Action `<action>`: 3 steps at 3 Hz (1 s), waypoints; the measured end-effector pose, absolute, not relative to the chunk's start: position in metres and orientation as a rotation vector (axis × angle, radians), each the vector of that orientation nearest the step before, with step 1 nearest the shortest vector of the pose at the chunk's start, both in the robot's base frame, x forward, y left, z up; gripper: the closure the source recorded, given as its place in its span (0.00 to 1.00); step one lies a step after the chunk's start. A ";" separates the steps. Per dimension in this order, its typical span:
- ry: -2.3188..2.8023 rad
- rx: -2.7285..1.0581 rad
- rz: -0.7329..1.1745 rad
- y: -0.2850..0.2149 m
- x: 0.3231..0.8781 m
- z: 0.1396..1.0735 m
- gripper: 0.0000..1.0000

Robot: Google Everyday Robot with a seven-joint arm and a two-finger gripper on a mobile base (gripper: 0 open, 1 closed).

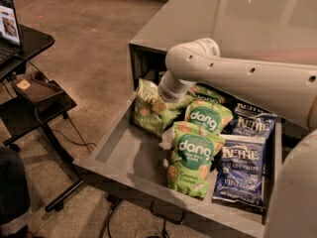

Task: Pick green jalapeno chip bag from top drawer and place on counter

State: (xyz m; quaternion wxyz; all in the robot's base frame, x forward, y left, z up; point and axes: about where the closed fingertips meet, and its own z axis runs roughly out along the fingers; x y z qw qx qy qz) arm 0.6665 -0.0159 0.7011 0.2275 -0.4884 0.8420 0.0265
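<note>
My gripper is open at the upper corner of the jalapeno chip bag, which is tilted against the side of the drawer, so next I should let the bag settle flat and grip nearer its middle [149, 112].
The top drawer [124, 152] is pulled open below the counter [198, 14]. An olive-green jalapeno chip bag [147, 110] stands tilted at the drawer's back left, against its left wall. My gripper [164, 102] reaches down from the white arm's wrist [173, 86] onto the bag's upper right corner; its tan fingertip shows below the wrist. Another olive-green bag [210, 94] lies partly hidden behind the arm at the drawer's back.
Two bright green "dang" bags [193, 155] lie in the drawer's middle and two dark blue Kettle bags [242, 167] on its right. A black side table [29, 100] with a laptop and cables stands to the left on the brown floor.
</note>
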 end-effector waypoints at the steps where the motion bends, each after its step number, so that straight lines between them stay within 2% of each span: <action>1: 2.320 -1.345 0.073 -0.016 0.667 0.701 0.19; 3: 2.320 -1.346 0.074 -0.016 0.666 0.701 0.65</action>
